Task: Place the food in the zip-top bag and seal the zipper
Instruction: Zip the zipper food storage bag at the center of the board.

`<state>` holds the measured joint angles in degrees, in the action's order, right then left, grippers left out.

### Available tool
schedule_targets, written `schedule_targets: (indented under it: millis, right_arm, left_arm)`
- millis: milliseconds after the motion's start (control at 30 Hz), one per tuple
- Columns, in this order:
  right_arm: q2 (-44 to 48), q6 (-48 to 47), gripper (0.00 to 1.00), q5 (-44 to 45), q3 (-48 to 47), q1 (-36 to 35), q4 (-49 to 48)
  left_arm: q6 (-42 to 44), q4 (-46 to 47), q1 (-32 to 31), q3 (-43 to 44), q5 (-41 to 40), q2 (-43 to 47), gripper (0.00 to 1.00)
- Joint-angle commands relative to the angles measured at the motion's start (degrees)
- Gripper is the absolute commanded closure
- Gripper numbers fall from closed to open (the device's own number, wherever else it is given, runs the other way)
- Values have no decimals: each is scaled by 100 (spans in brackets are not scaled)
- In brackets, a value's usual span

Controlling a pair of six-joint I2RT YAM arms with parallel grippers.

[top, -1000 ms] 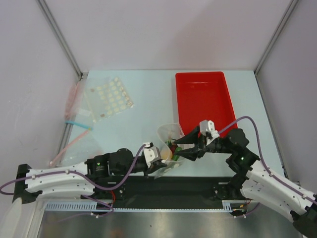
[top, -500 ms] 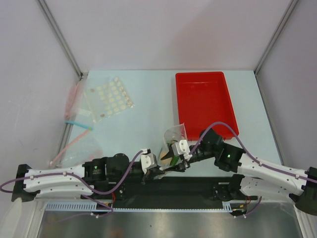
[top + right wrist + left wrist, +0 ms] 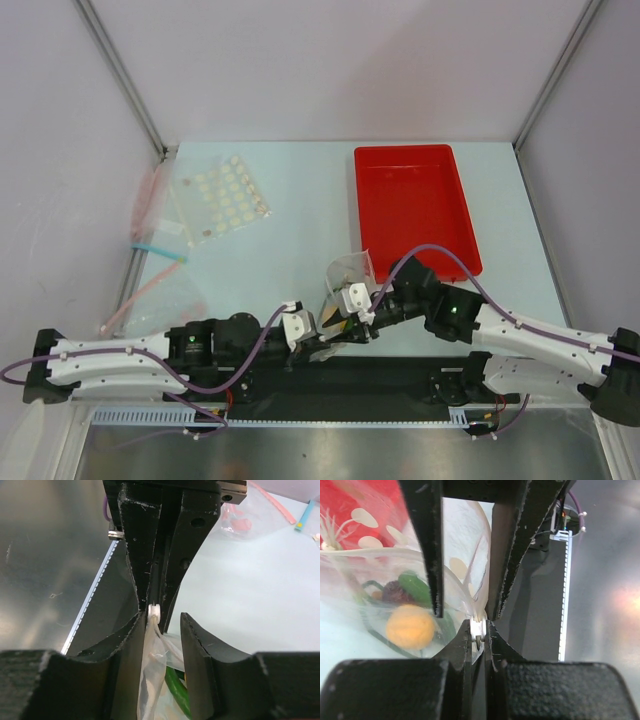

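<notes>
My left gripper should pass the zipper's white slider tab that it clamps to my right gripper, and then grip the bag's edge [image 3: 154,631] before sealing.
The zip-top bag [image 3: 349,272], clear with white dots, stands crumpled near the table's front edge between both arms. My left gripper [image 3: 479,630] is shut on the bag's mouth edge, with the zipper's white slider tab [image 3: 154,611] clamped at its tips. My right gripper [image 3: 164,617] faces it, jaws apart around the same edge; one finger touches the plastic and a gap shows at the other. Inside the bag lies the food: a yellow ball [image 3: 410,627], a maroon ball [image 3: 395,591] and a green chili [image 3: 178,696]. From above, the left gripper [image 3: 322,340] and right gripper [image 3: 337,325] nearly meet.
A red tray [image 3: 412,200] stands at the back right, just beyond the bag. A flatter dotted bag [image 3: 220,195] and plain clear bags with a blue strip [image 3: 156,248] and a pink strip [image 3: 140,290] lie at the left. A black base rail [image 3: 350,375] runs along the near edge.
My right arm has swung left and forward to meet the left gripper, and its jaws have narrowed round the bag's edge. The bag and left gripper shifted slightly toward the front.
</notes>
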<state>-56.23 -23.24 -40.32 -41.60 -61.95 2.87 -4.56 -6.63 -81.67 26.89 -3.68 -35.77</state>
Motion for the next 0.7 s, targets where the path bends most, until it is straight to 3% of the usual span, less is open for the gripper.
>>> schedule_targets:
  millis: [0,333,467,567,600,667]
  right_arm:
    - [-55,-110,62,155,-260,-54,152]
    - [-283,-57,69,261,-322,-185,73]
    - [-327,74,90,366,-331,-238,-84]
    - [-222,380,96,568,-173,-238,-565]
    - [-179,530,96,743,-112,-238,-734]
    - [-55,924,100,884,99,-229,-1233]
  left_arm:
    - [-1,110,-51,0,-431,140,100]
    - [34,145,-60,8,-405,44,100]
    - [-1,66,-68,79,-397,-106,100]
    - [25,48,-77,53,-274,78,82]
    - [25,83,-77,9,-247,183,73]
    - [51,180,-77,-131,-177,500,67]
